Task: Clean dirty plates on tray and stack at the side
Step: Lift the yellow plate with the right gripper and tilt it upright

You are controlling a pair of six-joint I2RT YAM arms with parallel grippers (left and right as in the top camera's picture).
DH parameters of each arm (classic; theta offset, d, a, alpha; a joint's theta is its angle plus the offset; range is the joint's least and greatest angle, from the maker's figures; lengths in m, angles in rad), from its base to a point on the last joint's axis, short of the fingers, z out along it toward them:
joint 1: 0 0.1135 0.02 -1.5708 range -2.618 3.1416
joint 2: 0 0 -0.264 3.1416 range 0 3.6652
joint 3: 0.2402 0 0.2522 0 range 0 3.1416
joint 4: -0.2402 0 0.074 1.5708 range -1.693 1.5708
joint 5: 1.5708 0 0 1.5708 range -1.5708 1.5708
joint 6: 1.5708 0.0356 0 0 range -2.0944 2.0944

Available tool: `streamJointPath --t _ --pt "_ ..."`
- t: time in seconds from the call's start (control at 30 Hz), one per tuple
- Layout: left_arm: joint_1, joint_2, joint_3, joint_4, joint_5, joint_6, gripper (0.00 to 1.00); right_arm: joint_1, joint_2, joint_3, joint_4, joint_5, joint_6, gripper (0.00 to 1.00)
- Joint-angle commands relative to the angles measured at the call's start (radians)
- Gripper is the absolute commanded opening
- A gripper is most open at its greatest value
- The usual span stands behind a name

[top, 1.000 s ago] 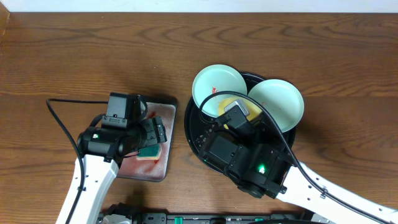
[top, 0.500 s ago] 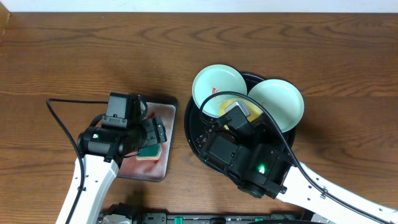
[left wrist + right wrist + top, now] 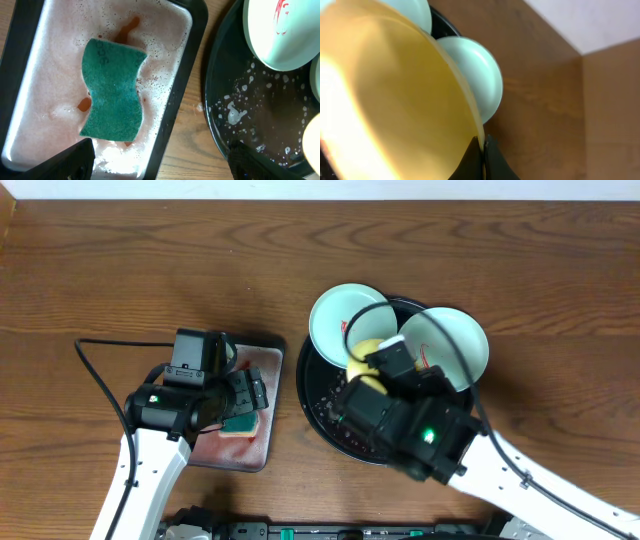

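My right gripper is to release the pale yellow plate on the bare wood across the black tray from the sponge [image 3: 565, 374]. The plate is now tilted up over the tray.
The black round tray [image 3: 318, 405] holds two mint-white plates: one at its back left [image 3: 335, 318] with a red smear, one at its back right [image 3: 460, 345]. My right gripper [image 3: 482, 145] is shut on the rim of the pale yellow plate [image 3: 395, 100] and holds it tilted up over the tray; only a little of the plate [image 3: 362, 352] shows under the arm in the overhead view. My left gripper [image 3: 160, 160] is open and empty over the right edge of the small rectangular tray [image 3: 197, 45]. The smeared plate [image 3: 280, 35] and black tray [image 3: 260, 110] show in the left wrist view.
The rectangular tray [image 3: 272, 412] holds pinkish soapy water and a green sponge [image 3: 112, 90]. Foam flecks dot the black tray's floor. Bare wood tabletop [image 3: 120, 260] lies to the left, back and right. A black cable [image 3: 100, 375] runs beside the left arm.
My right arm has moved back and right over the black tray, lifting the yellow plate up on edge. The left arm has not moved.
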State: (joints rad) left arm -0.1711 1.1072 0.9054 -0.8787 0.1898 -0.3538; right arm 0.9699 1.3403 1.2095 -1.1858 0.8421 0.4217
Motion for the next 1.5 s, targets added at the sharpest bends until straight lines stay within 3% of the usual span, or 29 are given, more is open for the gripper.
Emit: streamJointPath --t 0.0,0.2,0.27,0.4,0.6,0.73,0.97,1.07,1.47 --pt "0.005 -0.001 0.026 -0.002 0.008 0.013 0.85 -0.105 -0.014 0.022 0.025 -0.192 0.034 0.01" --pt "0.005 -0.001 0.026 -0.002 0.008 0.013 0.85 -0.386 -0.032 0.027 0.051 -0.44 0.029 0.01" --pt "0.005 -0.001 0.026 -0.002 0.008 0.013 0.85 -0.4 -0.046 0.029 0.085 -0.457 -0.089 0.01" --pt "0.005 -0.001 0.026 -0.002 0.008 0.013 0.85 -0.315 -0.079 0.031 0.087 -0.238 -0.154 0.01" --pt "0.005 -0.001 0.026 -0.002 0.008 0.013 0.85 0.006 -0.083 0.03 0.12 0.232 -0.306 0.01" --pt "0.005 -0.001 0.026 -0.002 0.008 0.013 0.85 0.129 -0.076 0.03 0.166 0.32 -0.471 0.01" --pt "0.005 -0.001 0.026 -0.002 0.008 0.013 0.85 0.269 -0.074 0.03 0.164 0.491 -0.488 0.01" --pt "0.005 -0.001 0.026 -0.002 0.008 0.013 0.85 0.282 -0.071 0.03 0.167 0.563 -0.491 0.01" --pt "0.005 -0.001 0.026 -0.002 0.008 0.013 0.85 0.29 -0.07 0.03 0.179 0.56 -0.496 0.01"
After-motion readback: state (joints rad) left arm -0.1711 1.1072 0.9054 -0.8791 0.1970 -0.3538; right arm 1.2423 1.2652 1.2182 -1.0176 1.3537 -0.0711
